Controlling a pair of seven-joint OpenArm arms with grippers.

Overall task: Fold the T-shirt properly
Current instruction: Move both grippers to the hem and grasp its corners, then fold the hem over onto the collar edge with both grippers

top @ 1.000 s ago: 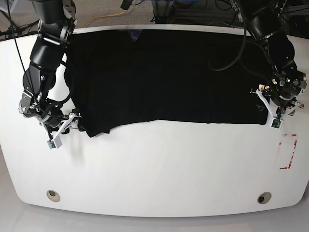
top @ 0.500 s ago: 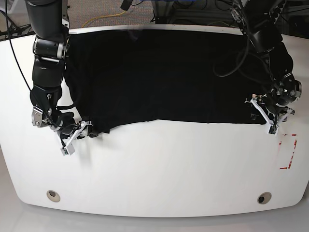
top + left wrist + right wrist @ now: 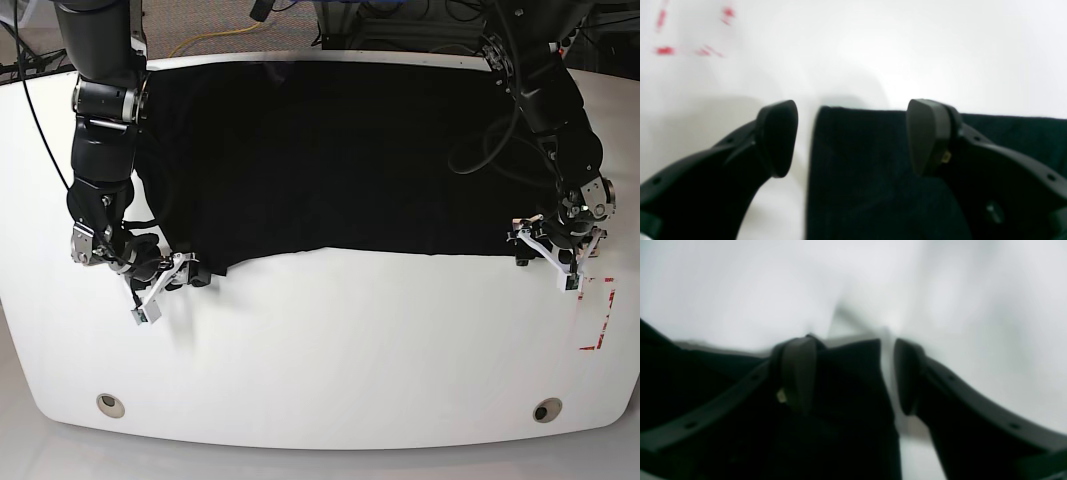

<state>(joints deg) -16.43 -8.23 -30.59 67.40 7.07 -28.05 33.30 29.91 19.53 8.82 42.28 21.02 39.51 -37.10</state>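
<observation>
Next, my right gripper pinches the corner tip (image 3: 201, 279) and pulls the hem straight before folding, because the T-shirt's hem kinks beside my right gripper's finger.
The black T-shirt (image 3: 350, 150) lies spread flat across the far half of the white table (image 3: 330, 350), collar (image 3: 280, 70) at the far edge. My left gripper (image 3: 548, 256) is at its near right corner. In the left wrist view that gripper (image 3: 851, 136) stands open, the T-shirt corner (image 3: 867, 173) between its fingers, one finger over bare table, the other over cloth. My right gripper (image 3: 170, 285) is at the near left corner. The blurred right wrist view shows it (image 3: 853, 373) open too, straddling a cloth corner (image 3: 846, 390) with a gap to one finger.
Red tape marks (image 3: 597, 315) lie on the table just right of the left gripper, seen also as red tape marks (image 3: 665, 50) in the left wrist view. Two round holes (image 3: 111, 404) (image 3: 547, 409) sit near the front edge. Cables run behind the table.
The right gripper has slid right up to the shirt's near left corner. The left gripper has dropped down and inward onto the near right corner.
</observation>
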